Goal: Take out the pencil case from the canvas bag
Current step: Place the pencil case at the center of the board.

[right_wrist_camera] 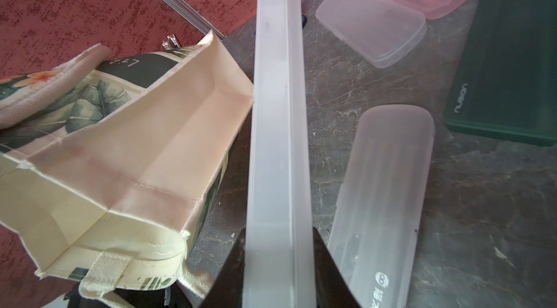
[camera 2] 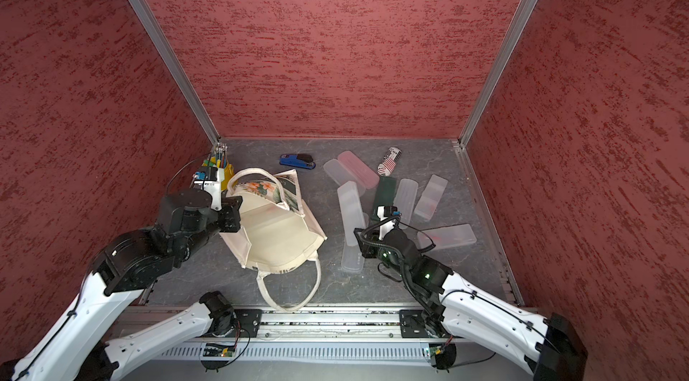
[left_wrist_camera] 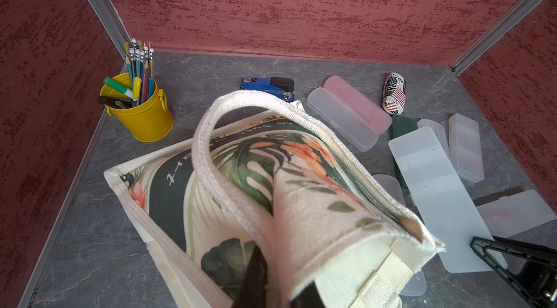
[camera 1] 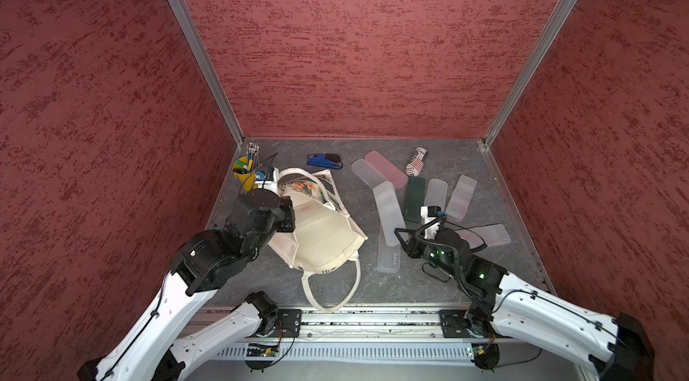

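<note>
Next, I release the frosted translucent pencil case, which now hangs just outside the bag, from my right gripper on the bare table [camera 1: 356, 201] close beside the canvas bag.
The cream canvas bag [camera 1: 320, 237] [camera 2: 276, 237] lies on its side at the left of the table, mouth towards the front, leaf print [left_wrist_camera: 241, 170] on its upturned wall. My left gripper [camera 1: 285, 217] [left_wrist_camera: 280, 285] is shut on that wall's rim, holding it up. Nothing shows in the visible part of the bag's inside [right_wrist_camera: 120, 155]. My right gripper [camera 1: 404, 245] [right_wrist_camera: 278, 240] is shut on one end of a long frosted pencil case [camera 1: 387, 207] [camera 2: 350, 207] [right_wrist_camera: 277, 110], which hangs outside the bag, just right of it.
Another clear case [camera 1: 389, 259] lies under the held one. Pink [camera 1: 387, 168], dark green [camera 1: 414, 198] and several frosted cases [camera 1: 462, 196] crowd the right side. A yellow pencil bucket [camera 1: 246, 174] stands back left, beside a blue stapler [camera 1: 325, 161]. A bag handle [camera 1: 332, 293] reaches the front rail.
</note>
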You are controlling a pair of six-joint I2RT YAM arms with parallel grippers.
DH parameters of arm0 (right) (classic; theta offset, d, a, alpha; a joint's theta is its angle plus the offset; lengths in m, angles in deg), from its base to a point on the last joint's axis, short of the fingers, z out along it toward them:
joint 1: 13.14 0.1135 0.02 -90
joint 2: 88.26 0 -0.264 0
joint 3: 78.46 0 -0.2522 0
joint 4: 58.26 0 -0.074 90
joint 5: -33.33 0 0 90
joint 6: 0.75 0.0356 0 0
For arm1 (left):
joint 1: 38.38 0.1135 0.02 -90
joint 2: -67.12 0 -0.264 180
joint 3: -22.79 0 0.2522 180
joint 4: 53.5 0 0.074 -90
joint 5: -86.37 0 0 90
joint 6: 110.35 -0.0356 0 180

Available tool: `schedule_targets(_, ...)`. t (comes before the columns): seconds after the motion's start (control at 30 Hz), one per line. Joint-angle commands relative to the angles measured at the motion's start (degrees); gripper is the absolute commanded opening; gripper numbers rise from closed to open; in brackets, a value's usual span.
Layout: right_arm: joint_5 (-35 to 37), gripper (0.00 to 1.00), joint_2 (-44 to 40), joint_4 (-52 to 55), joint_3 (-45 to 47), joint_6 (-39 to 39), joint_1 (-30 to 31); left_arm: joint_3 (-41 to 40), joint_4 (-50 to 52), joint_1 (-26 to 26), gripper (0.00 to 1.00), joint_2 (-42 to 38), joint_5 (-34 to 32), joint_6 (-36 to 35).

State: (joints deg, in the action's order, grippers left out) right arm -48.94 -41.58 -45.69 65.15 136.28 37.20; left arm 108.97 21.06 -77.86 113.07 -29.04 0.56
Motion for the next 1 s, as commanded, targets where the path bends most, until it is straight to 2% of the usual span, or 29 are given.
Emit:
schedule_targets(0.0, -1.0, 0.03, 5.5, -10.5, -0.9, -2.6, -0.3, 0.8, -5.0, 0.5, 0.00, -0.2, 1.2, -0.3)
schedule_targets(0.13, -2.0, 0.03, 14.6, -13.8, -5.3, -4.5, -0.8, 1.8, -3.7, 0.5, 0.00, 1.6, 1.7, -1.6)
schedule_targets(0.23, -5.5, 0.03, 22.2, -14.8, -10.2, -6.7, -1.4, 1.0, -4.5, 0.6, 0.00, 1.0, 1.7, -1.8)
schedule_targets(0.37, -5.8, 0.03, 29.2, -16.9, -13.9, -9.3, -2.2, 0.7, -4.9, 0.8, 0.00, -0.2, 2.7, -1.7)
schedule_targets(0.47, -10.0, 0.04, 34.6, -19.0, -16.3, -9.5, -4.5, 0.5, -4.1, 0.9, 0.00, -0.7, 3.2, -1.3)
schedule_targets(0.6, -9.4, 0.03, 43.7, -17.8, -21.4, -12.4, -5.3, -1.5, -4.3, 1.0, 0.00, -1.6, 4.8, -0.6)
schedule_targets(0.97, -20.1, 0.03, 55.4, -20.9, -26.8, -11.3, -11.9, -5.3, -6.5, 1.0, 0.00, -3.3, 7.3, 0.5)
